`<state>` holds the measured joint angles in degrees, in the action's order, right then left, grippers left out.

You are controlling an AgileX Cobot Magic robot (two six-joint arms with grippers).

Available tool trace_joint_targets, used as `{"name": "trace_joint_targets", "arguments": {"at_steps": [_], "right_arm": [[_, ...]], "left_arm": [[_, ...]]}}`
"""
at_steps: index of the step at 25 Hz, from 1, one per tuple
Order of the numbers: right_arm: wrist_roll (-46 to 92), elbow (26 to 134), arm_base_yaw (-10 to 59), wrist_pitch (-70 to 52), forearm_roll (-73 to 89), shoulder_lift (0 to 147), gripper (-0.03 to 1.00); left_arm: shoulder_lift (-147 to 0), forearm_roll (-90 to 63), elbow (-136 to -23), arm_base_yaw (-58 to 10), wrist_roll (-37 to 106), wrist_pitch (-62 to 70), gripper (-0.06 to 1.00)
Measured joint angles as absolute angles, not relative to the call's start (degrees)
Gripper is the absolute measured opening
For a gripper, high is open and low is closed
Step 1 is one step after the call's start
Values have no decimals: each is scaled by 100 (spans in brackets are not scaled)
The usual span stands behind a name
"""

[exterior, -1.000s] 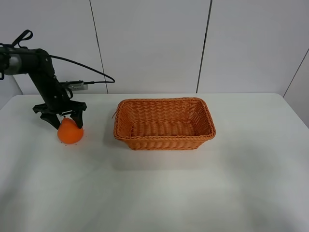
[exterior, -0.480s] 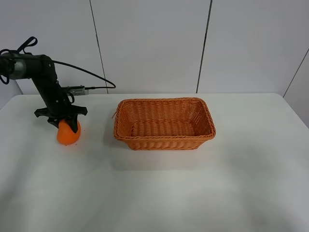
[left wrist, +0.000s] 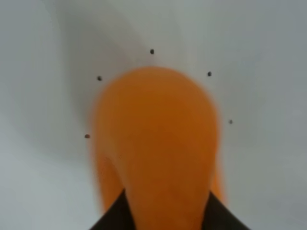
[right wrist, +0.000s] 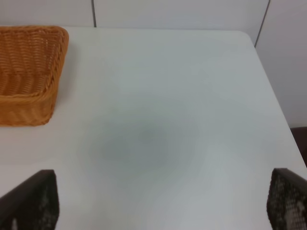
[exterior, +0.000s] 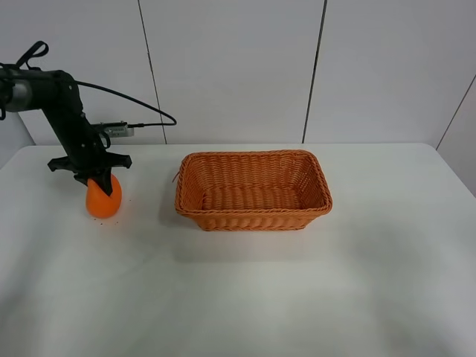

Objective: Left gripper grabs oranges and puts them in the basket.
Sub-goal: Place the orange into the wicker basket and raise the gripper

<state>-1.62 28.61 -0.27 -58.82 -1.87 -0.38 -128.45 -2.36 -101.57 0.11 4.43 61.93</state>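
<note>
The robot's left gripper needs to release the orange just short of the middle of the wicker basket's bottom [exterior: 236, 189].
The orange [exterior: 104, 202] is at the left of the white table, level with the basket's left end. My left gripper [exterior: 95, 177] comes down on it from above with its dark fingers closed around its top. In the left wrist view the orange [left wrist: 153, 143] fills the frame between two dark fingertips [left wrist: 112, 218]. I cannot tell whether the orange rests on the table or hangs just above it. The wicker basket [exterior: 253, 155] stands empty at the table's middle, to the right of the orange. My right gripper [right wrist: 158, 201] is open and empty; it does not show in the high view.
The basket's corner [right wrist: 33, 103] shows in the right wrist view, over bare white table [right wrist: 158, 120]. A black cable [exterior: 141, 111] loops out from the left arm and back to its gripper. A panelled wall stands behind the table's far edge.
The left gripper's fingers have closed from spread to tight around the orange's top. Gripper and orange have shifted slightly back and up.
</note>
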Motion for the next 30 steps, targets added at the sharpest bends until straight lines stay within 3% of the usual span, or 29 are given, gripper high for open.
{"name": "trace_joint_targets", "arguments": {"at_steps": [16,30], "right_arm": [[-162,2861,-27,-5882,-187,-38,69],[-162,2861,-27,-5882,-187,-38,69]], "left_arm": [[-11797,-206,-11211,-228,294,6810,23],[-11746,-227,-11289,-2389,269,6810,23]]}}
